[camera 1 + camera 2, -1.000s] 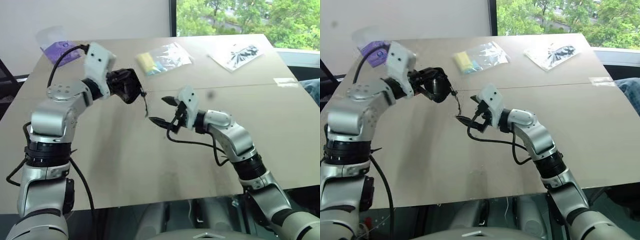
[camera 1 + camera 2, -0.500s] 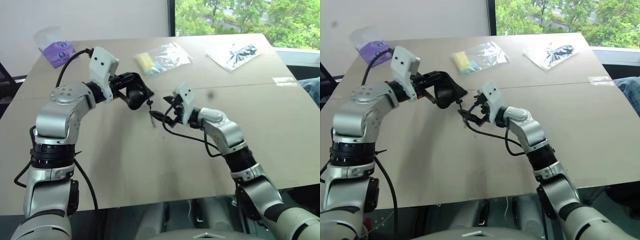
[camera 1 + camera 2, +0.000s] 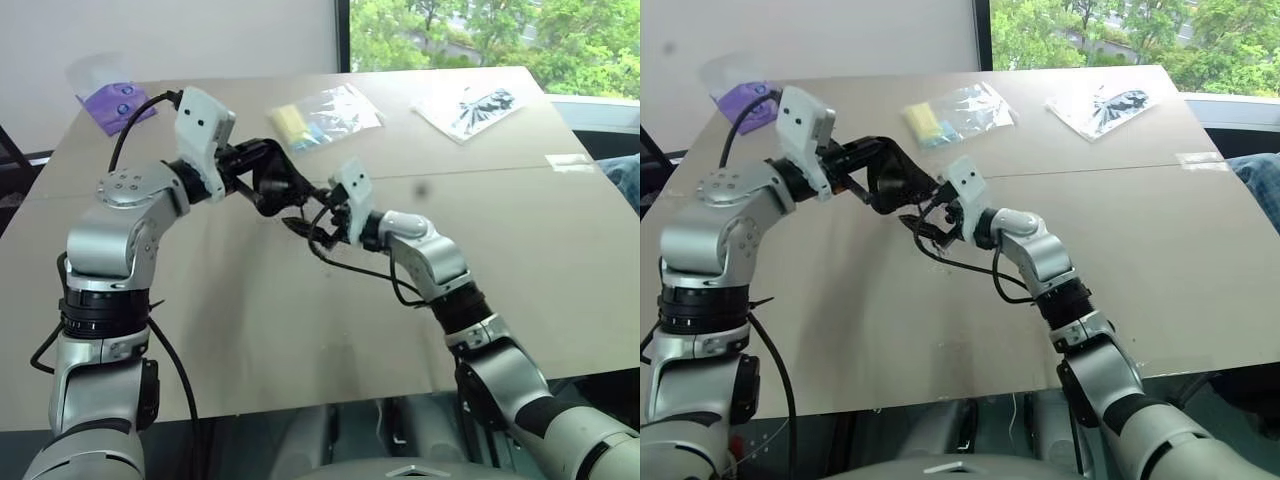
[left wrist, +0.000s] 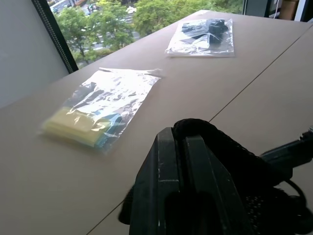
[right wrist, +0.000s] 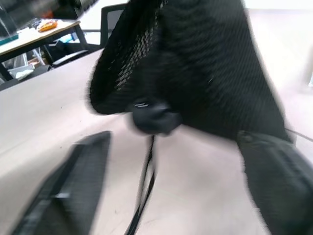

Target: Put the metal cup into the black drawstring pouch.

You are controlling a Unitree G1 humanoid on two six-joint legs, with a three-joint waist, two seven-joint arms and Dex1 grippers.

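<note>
I have the pouch in my left gripper with its drawstring end hanging low, so next I grab the drawstring [image 5: 147, 175] below the knot with my right gripper and raise that end.
The black drawstring pouch [image 3: 276, 181] hangs above the table, and my left gripper [image 3: 252, 176] is shut on its fabric. In the left wrist view the fingers [image 4: 178, 196] pinch the mesh of the pouch [image 4: 222, 149]. My right gripper [image 3: 304, 223] sits just below and to the right of the pouch, pointing at it. In the right wrist view the pouch [image 5: 195, 63] hangs right in front, and its cord [image 5: 149, 164] with the round bead [image 5: 152, 118] falls between the two spread fingers. The right gripper is open. The metal cup is out of view.
Three clear plastic bags lie at the back of the table: one with yellow contents [image 3: 320, 115], one with black contents [image 3: 478, 108], one with purple contents [image 3: 115, 100]. A small clear label [image 3: 570, 162] lies at the right edge.
My right gripper has moved left and forward up to the pouch's hanging cord, and its fingers have narrowed. The left gripper has kept the pouch in about the same place.
</note>
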